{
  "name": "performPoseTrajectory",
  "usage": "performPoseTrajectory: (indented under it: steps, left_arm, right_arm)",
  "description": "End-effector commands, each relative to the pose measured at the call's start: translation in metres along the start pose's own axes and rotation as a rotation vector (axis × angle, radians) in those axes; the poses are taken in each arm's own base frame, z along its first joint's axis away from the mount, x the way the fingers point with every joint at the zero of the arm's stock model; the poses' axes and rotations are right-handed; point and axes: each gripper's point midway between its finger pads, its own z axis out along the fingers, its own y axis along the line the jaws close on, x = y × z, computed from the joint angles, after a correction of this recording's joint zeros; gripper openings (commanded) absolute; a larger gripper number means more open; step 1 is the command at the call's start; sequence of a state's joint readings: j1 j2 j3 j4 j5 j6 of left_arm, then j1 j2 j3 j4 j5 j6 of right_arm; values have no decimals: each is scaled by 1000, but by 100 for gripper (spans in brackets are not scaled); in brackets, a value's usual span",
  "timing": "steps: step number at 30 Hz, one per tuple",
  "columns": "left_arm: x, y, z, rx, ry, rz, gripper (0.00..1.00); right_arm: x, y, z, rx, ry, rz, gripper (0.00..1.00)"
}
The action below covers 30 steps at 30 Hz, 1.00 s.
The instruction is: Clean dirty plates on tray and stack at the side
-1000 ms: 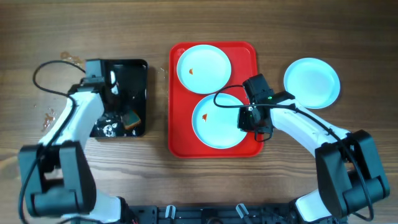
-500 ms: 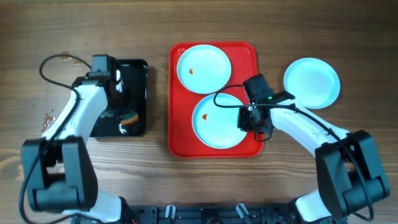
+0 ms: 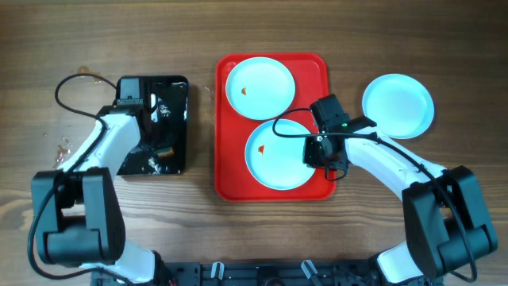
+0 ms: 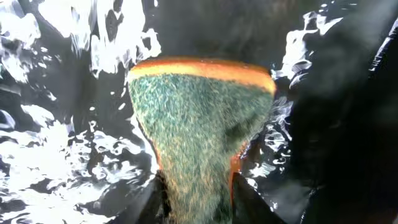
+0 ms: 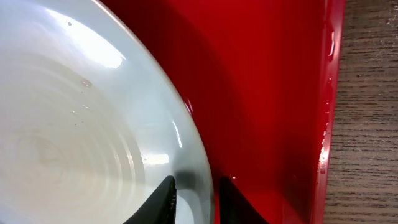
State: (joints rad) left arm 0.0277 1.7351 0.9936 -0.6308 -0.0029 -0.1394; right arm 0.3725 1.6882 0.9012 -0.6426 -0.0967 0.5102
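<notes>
I can see my right gripper's fingers are apart around the near plate's rim, so I need to close them and pinch that rim [image 5: 209,198] firmly before my left gripper scrubs the plate.
The red tray [image 3: 226,179] lies mid-table with two pale-blue plates on it. The far plate [image 3: 259,87] has an orange spot. The near plate [image 3: 274,159] has a small spot near its left side. A third plate [image 3: 398,105] lies on the table to the right of the tray. My right gripper [image 3: 319,151] is open around the near plate's right rim, which the right wrist view shows [image 5: 74,124] between the fingers [image 5: 196,193]. My left gripper [image 4: 196,199] is shut on a green and orange sponge [image 4: 199,118] in the black tray [image 3: 176,91].
The black tray [image 4: 74,74] at the left is wet with water. Small puddles of water [image 3: 63,147] lie on the wood left of it. The red tray's right rim [image 5: 326,112] is close beside my right fingers.
My left arm has shifted a little over the black tray with the sponge in its grip. The right arm and all plates have not moved.
</notes>
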Motion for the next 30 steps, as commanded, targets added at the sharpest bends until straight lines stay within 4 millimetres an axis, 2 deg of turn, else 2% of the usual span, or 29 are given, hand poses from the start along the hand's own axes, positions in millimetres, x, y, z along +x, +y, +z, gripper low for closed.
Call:
performPoseTrajectory:
  steps: [1, 4, 6, 9, 13, 16, 18, 19, 21, 25, 27, 30]
  left_arm:
    - [10, 2, 17, -16, 47, 9, 4]
    - [10, 2, 14, -16, 49, 10, 4]
    - [7, 1, 0, -17, 56, 10, 4]
    - [-12, -3, -43, -10, 20, -8, 4]
    - [-28, -14, -91, 18, -62, -7, 4]
    - [-27, -38, -114, 80, -105, 41, 4]
    - [-23, -64, -126, 163, -121, 66, 4]
    - [-19, -80, -132, 215, -123, 73, 4]
    - [-12, -104, -136, 272, -118, 93, 4]
    - [0, -134, -136, 302, -100, 83, 4]
    - [3, -145, -138, 319, -100, 73, 4]
    - [11, -160, -140, 338, -97, 88, 4]
  right_arm:
    - [-6, 6, -8, -24, -26, -14, 24]
    - [-6, 6, -8, -24, -26, -14, 24]
    - [-6, 6, -8, -24, -26, -15, 24]
    - [-6, 6, -8, -23, -26, -18, 24]
    - [-6, 6, -8, -23, -27, -18, 22]
    - [-6, 6, -8, -23, -27, -44, 14]
    - [-6, 6, -8, -23, -26, -44, 12]
    - [-6, 6, -8, -23, -28, -44, 8]
    - [-11, 8, -8, -32, -48, -75, 4]
    - [-26, 15, -6, -57, -126, -129, 5]
    - [-31, 16, -5, -58, -146, -133, 13]
    - [-34, 14, 0, -47, -153, -131, 13]
